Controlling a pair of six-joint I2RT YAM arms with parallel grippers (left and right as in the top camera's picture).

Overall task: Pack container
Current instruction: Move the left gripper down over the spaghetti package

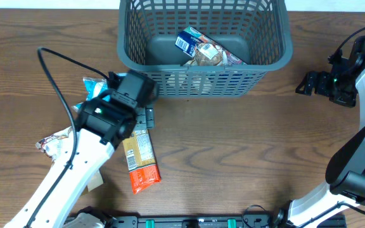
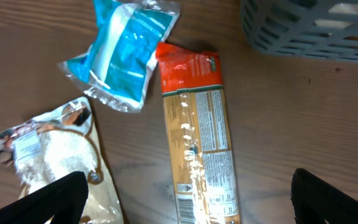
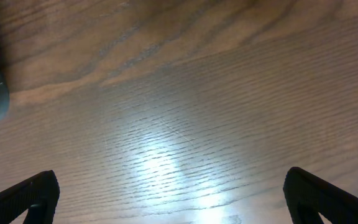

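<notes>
The long gold and red-orange spaghetti pack is next, and my left gripper will move to its gold middle [image 1: 137,143] [image 2: 202,163] and close on it there.
The dark grey-teal lattice container [image 1: 268,54] stands at the back centre, and a corner shows in the left wrist view [image 2: 303,31]. It holds a blue-white pack [image 1: 187,42] and a brownish pack [image 1: 211,56]. My left gripper [image 2: 188,196] is open and empty above a long gold and red-orange spaghetti pack [image 1: 139,158] [image 2: 197,134] on the table. A blue pack [image 2: 120,53] [image 1: 94,85] and a white-brown pack [image 2: 51,152] [image 1: 56,142] lie left of it. My right gripper [image 3: 169,193] is open and empty over bare table; in the overhead view it [image 1: 306,83] is right of the container.
A black cable [image 1: 59,82] loops over the table left of the left arm. The right arm's base [image 1: 353,171] stands at the front edge, right of centre. A dark rail [image 1: 195,221] runs along the table's front edge.
</notes>
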